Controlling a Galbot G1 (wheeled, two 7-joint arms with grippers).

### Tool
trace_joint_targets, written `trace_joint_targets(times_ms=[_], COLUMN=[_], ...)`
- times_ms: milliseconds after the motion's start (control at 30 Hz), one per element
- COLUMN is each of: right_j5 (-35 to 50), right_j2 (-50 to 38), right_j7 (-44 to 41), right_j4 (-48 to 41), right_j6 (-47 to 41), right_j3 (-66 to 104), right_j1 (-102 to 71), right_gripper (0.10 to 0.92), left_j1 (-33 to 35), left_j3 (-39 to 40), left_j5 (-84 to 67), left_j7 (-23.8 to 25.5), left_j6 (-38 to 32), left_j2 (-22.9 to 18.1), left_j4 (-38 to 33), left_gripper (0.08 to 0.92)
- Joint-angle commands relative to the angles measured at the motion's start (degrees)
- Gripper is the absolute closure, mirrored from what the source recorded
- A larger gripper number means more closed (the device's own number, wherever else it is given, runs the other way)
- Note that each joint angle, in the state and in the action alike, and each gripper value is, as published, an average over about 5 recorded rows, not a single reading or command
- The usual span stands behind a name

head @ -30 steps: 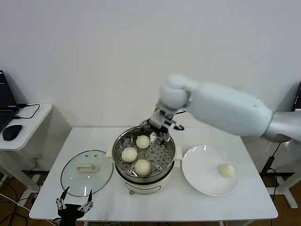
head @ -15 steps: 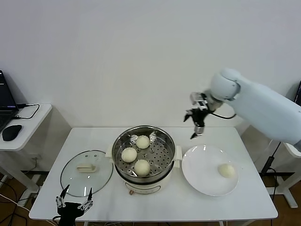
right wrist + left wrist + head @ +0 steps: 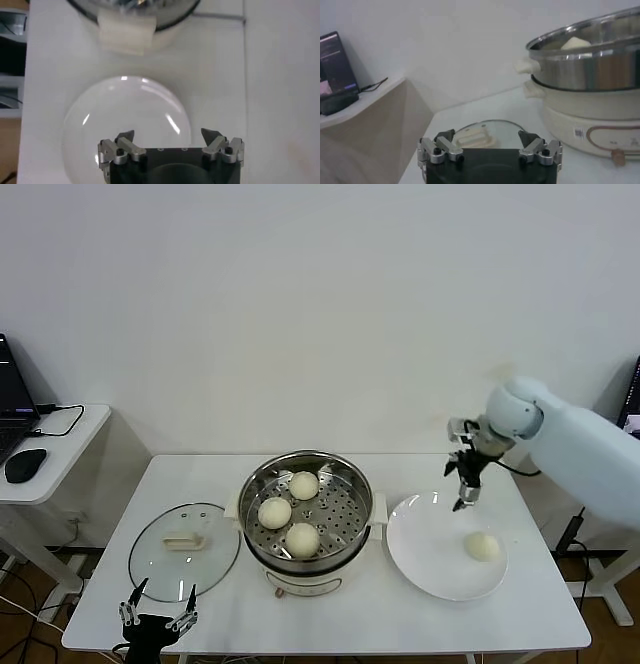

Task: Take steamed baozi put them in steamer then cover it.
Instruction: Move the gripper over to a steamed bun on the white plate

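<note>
I should next move my right gripper to the baozi on the white plate and grip the baozi's sides [image 3: 484, 546].
The steamer [image 3: 305, 559] stands mid-table with three steamed baozi [image 3: 275, 512] on its perforated tray. A fourth baozi [image 3: 483, 546] lies on the white plate [image 3: 425, 559] to its right. My right gripper [image 3: 463, 500] hangs open and empty over the plate's far edge, behind and left of that baozi. In the right wrist view the gripper [image 3: 167, 134] is over bare plate [image 3: 125, 110], and the baozi is out of sight. The cover [image 3: 185, 549] lies flat, left of the steamer. My left gripper [image 3: 157, 616] is parked open at the table's front left, facing the cover [image 3: 482, 130] and steamer [image 3: 590, 65].
The white table [image 3: 540, 604] has free room at the front and far right. A side desk [image 3: 60, 439] with a laptop, mouse and cable stands off to the left. A white wall is close behind.
My right arm has swung from over the steamer's back rim to the right and come down over the plate, gripper open and empty throughout. The left arm has not moved.
</note>
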Motion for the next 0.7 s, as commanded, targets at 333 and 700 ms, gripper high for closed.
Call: trace_joint_targets(times_ms=[333,700], right_j5=[-4.83,-6.85], right_j2=[-2.49,-0.43], right_j7=[-0.28,2.43], right_j4=[-3.02,-6.12], right_j6=[0.40,3.36], right_j3=[4.18,4.94], right_j1=[-11.03,-12.82], right_gripper=[0.203,0.203], left_j1=[-0.29,-0.05], left_j3=[0.08,0.35], left_j5=[0.15,0.60], left_j7=[0.14,0.14], left_j6=[-0.02,-0.10], left_j2=[0.09,-0.31], left_j4=[1.09,1.16], left_gripper=[0.177,0.177])
